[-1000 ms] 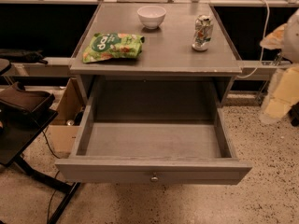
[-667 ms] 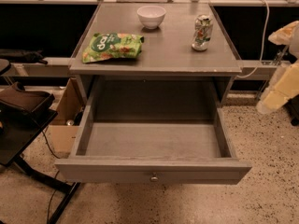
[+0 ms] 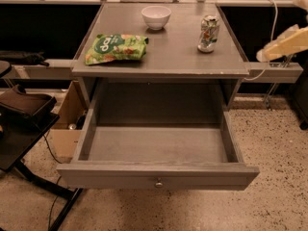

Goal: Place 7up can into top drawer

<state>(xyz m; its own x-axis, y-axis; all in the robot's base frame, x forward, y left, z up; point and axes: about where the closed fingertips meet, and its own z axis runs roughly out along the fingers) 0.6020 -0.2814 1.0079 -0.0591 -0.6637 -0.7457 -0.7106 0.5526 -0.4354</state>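
I will next move my gripper to the 7up can on top of the cabinet and close it around the upper half of the can's body (image 3: 209,29).
The 7up can (image 3: 208,33) stands upright near the right edge of the grey cabinet top (image 3: 168,57). It has a silver top and a white-and-green body. The top drawer (image 3: 159,146) is pulled fully out below the top and holds nothing. Its round metal knob (image 3: 158,182) sits at the centre of the front panel. My gripper (image 3: 263,55) comes in from the right edge on a cream-coloured arm. It hangs right of the cabinet above the height of the top, apart from the can.
A white bowl (image 3: 156,17) stands at the back of the cabinet top. A flat green snack bag (image 3: 116,47) lies at the front left. A black chair (image 3: 21,112) and a cardboard box (image 3: 65,124) stand left of the cabinet. A grey rail (image 3: 276,71) runs along the right.
My arm has moved up along the right edge and leaned in toward the cabinet. The can, bowl, bag and drawer have not moved.
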